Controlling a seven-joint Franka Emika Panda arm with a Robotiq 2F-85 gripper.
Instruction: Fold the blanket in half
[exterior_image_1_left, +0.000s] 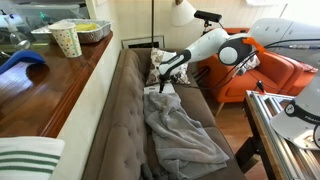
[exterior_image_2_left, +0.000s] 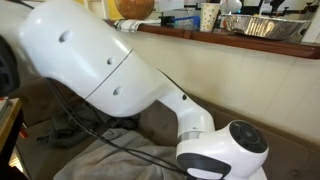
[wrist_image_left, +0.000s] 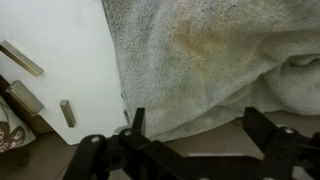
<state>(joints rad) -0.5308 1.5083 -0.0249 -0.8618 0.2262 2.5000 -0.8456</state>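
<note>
I should next move my gripper to the light-grey blanket's far end (exterior_image_1_left: 173, 99) near the floral pillow, on the orange armchair's side, and close it there.
The light-grey blanket (exterior_image_1_left: 182, 132) lies rumpled along the brown couch seat (exterior_image_1_left: 112, 120). It also shows in the other exterior view (exterior_image_2_left: 105, 158) and fills the upper part of the wrist view (wrist_image_left: 200, 55). My gripper (exterior_image_1_left: 160, 88) hangs over the blanket's far end, next to the floral pillow (exterior_image_1_left: 158, 62). In the wrist view the jaws (wrist_image_left: 195, 128) are open. The blanket's edge lies just past the fingertips, and bare couch shows between them. Nothing is held.
A wooden counter (exterior_image_1_left: 60, 80) behind the couch carries a paper cup (exterior_image_1_left: 66, 40) and a foil tray (exterior_image_1_left: 92, 31). A green-and-white striped cloth (exterior_image_1_left: 25, 158) lies at the near corner. An orange armchair (exterior_image_1_left: 265, 70) stands beside the couch. The arm (exterior_image_2_left: 110, 60) blocks most of an exterior view.
</note>
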